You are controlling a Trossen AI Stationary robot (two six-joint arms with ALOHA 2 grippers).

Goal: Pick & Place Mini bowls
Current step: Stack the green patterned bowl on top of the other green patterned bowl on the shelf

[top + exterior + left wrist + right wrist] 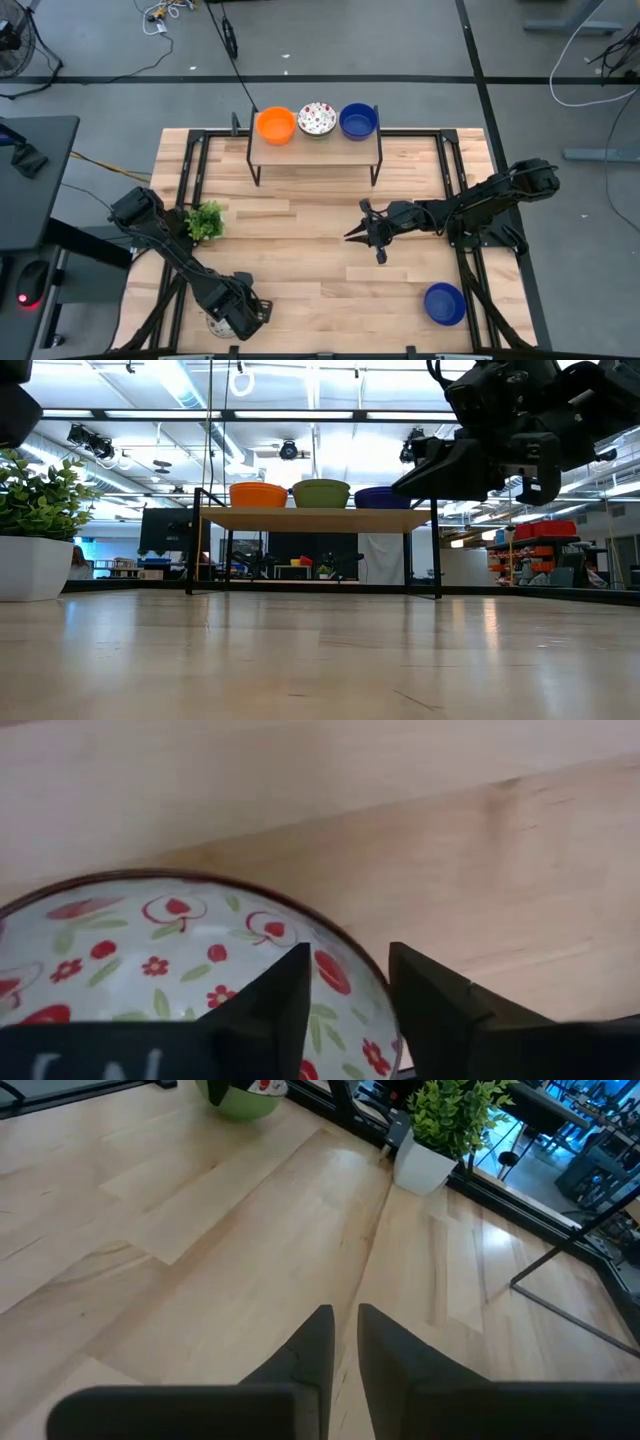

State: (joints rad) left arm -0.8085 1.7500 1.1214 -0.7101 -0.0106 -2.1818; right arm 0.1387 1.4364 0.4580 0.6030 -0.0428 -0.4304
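The speckled bowl's rim slants across the gap between my left gripper's fingers. Next, I close them and take the bowl rim's side [398, 1036] that runs along the fingers.
Three mini bowls stand in a row on a small raised shelf [315, 150] at the table's far side: orange [276, 125], speckled [316, 119] and blue [358, 121]. Another blue bowl [444, 303] rests on the table near the right near corner. A white bowl with red-green speckles [150, 950] is at the near left corner, under my left gripper [240, 310], which is open around its rim. My right gripper [342, 1342] is shut and holds nothing. It hangs over the middle of the table [362, 233], right of centre. My left gripper is open around the speckled bowl's rim [350, 955], one finger [275, 1010] inside the bowl and the other [430, 1010] outside. The fingers come from above, pointing almost straight down. The bowl still rests on the table.
A small green plant in a white pot [205, 222] stands on the table's left side, close to my left arm. The shelf's dark metal legs [438, 555] stand at the far side. Bare wood [300, 270] stretches between the two arms.
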